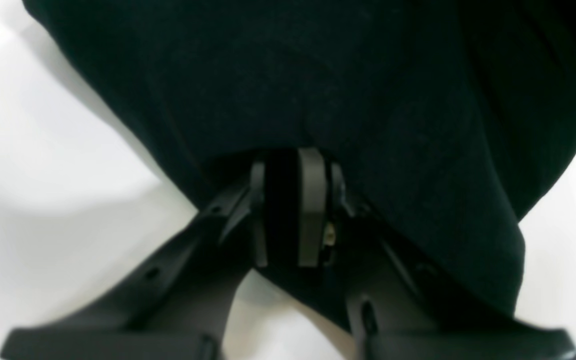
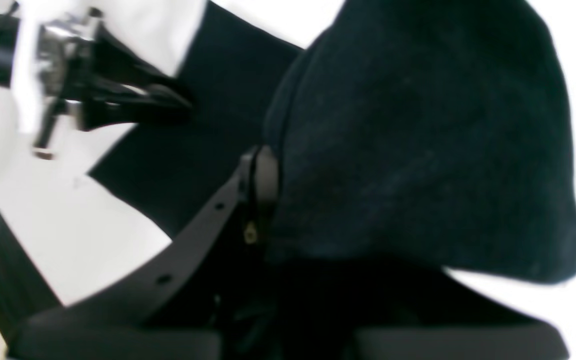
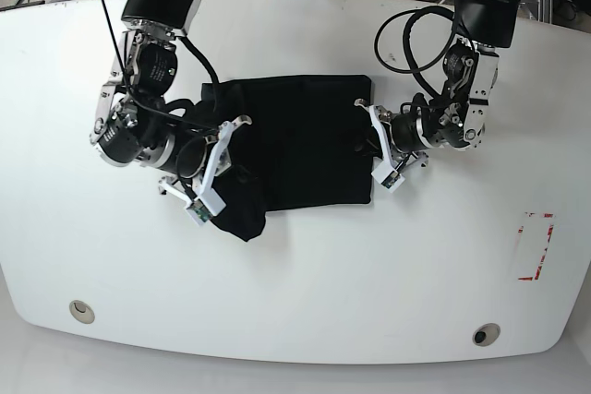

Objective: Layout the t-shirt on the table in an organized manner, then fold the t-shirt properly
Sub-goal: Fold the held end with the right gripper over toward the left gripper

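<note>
The robot's right gripper will let go of the raised fold on the flat black cloth (image 3: 341, 160) (image 2: 200, 130) beside the left gripper's fingertips.
The black t-shirt (image 3: 309, 149) lies partly folded on the middle of the white table (image 3: 305, 274), with a bunched lump (image 3: 238, 209) at its front left. My right gripper (image 3: 238, 147) is at the shirt's left side. In the right wrist view it (image 2: 268, 172) is shut on a raised fold of the t-shirt (image 2: 418, 140), which drapes over and hides one finger. My left gripper (image 3: 363, 140) is at the shirt's right edge. In the left wrist view it (image 1: 285, 170) is shut, pinching the t-shirt (image 1: 318, 75) between its fingers.
Two grey grommet holes (image 3: 81, 311) (image 3: 486, 333) sit near the table's front edge. A red dashed rectangle (image 3: 536, 246) marks the right side. Cables (image 3: 406, 43) loop from the left arm at the back right. The left arm's gripper shows blurred in the right wrist view (image 2: 118, 100).
</note>
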You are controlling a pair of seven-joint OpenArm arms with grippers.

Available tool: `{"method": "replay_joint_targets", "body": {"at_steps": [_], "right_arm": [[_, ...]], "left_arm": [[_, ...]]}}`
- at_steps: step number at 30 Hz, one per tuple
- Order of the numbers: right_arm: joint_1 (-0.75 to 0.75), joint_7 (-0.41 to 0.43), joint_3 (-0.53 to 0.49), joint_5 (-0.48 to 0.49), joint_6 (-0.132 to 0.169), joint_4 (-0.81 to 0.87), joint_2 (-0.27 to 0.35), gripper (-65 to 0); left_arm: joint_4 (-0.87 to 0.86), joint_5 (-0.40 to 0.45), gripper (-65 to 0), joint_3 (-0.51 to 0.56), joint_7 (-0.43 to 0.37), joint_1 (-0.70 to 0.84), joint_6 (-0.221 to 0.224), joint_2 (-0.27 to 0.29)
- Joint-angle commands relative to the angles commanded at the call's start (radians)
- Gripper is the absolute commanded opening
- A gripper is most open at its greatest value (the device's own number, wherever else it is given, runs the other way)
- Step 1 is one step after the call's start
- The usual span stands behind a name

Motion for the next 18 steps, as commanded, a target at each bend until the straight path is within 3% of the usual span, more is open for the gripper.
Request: {"method": "replay_joint_targets", "body": {"at_steps": [7,14,16,18], "right_arm": [[0.006,0.0,-0.06,-0.011,0.0,-0.006,-0.063,-65.0],[-0.002,0.016,-0.141,-0.011,0.0,-0.008,-0.066,-64.7],[-0.002,0.021,-0.158,-0.011,0.0,-0.025,-0.064,-61.8],[0.0,0.021,-0.167,-0.011,0.0,-0.057,-0.064,-53.0]], "left_arm": [[0.003,-0.002,-58.2,-0.002,0.0,0.002,0.0,0.0],[0.005,-0.002,-58.2,-0.002,0.0,0.002,0.0,0.002],[0.005,-0.003,-58.2,-0.002,0.0,0.002,0.0,0.002],[0.005,-0.003,-58.2,-0.002,0.0,0.002,0.0,0.002]]}}
